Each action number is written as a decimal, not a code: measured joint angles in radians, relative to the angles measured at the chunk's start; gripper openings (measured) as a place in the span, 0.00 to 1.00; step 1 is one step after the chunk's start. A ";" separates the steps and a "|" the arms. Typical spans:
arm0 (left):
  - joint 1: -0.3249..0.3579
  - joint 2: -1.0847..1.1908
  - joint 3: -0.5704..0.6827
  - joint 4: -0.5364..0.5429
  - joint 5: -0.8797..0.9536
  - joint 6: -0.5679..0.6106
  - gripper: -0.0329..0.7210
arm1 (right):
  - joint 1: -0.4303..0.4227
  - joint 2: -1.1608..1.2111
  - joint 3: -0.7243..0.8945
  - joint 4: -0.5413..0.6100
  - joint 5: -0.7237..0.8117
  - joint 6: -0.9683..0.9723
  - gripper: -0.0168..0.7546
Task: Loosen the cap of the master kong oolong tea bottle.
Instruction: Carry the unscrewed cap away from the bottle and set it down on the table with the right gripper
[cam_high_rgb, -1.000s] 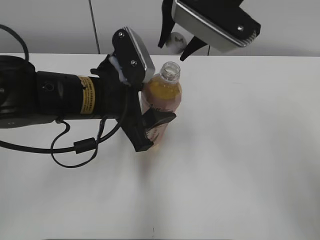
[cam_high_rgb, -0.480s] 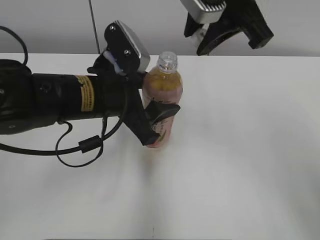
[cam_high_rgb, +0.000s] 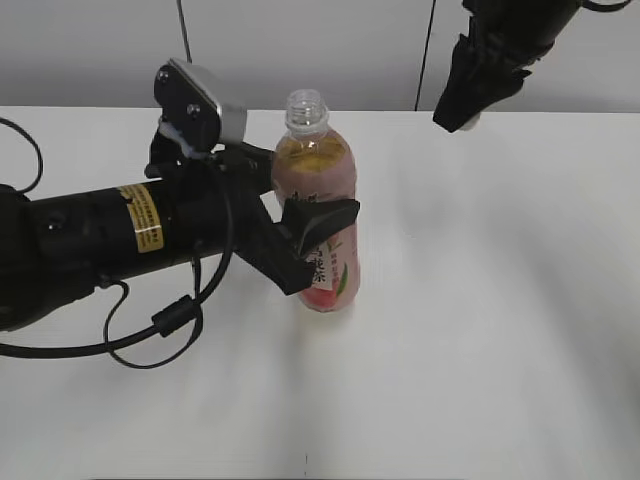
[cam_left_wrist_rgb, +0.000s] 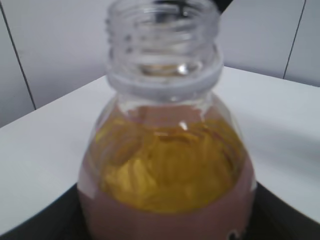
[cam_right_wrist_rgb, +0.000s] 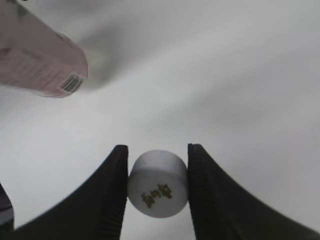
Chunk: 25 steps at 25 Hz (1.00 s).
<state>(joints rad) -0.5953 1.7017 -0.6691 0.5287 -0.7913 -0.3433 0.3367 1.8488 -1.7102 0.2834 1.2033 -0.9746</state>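
Next, I lower the white cap with my right gripper so that it rests on the table (cam_high_rgb: 459, 297) beside the bottle, away from my left arm.
The master kong oolong tea bottle (cam_high_rgb: 318, 205) is held slightly tilted just above the white table, its neck open with no cap on it. My left gripper (cam_high_rgb: 300, 240) is shut on the bottle's body. The left wrist view shows the open neck and amber tea close up (cam_left_wrist_rgb: 165, 150). My right gripper (cam_right_wrist_rgb: 158, 172) is shut on the white cap (cam_right_wrist_rgb: 158, 184), which has a small dark mark on top, and holds it above the table. In the exterior view the right gripper (cam_high_rgb: 462, 118) is high at the back right, well away from the bottle. The bottle's pink label shows at the upper left of the right wrist view (cam_right_wrist_rgb: 40, 62).
The white table (cam_high_rgb: 480, 320) stretches to the right and front of the bottle. A grey wall with vertical seams (cam_high_rgb: 380, 50) runs behind it. A black cable (cam_high_rgb: 150, 330) hangs in a loop from my left arm.
My right gripper has carried the cap away from the bottle to the right and lower. My left arm and the bottle have shifted a little left and down in the view.
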 joint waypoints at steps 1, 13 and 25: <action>0.000 0.002 0.001 0.000 -0.004 0.001 0.64 | -0.001 0.010 0.002 -0.008 0.002 0.060 0.38; 0.000 0.072 0.003 -0.054 -0.016 0.100 0.64 | -0.001 0.137 0.258 -0.127 -0.095 0.305 0.38; 0.000 0.128 0.003 -0.061 -0.028 0.159 0.64 | -0.001 0.303 0.320 -0.130 -0.251 0.392 0.38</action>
<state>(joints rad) -0.5953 1.8298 -0.6659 0.4676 -0.8188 -0.1844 0.3357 2.1521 -1.3899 0.1530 0.9518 -0.5828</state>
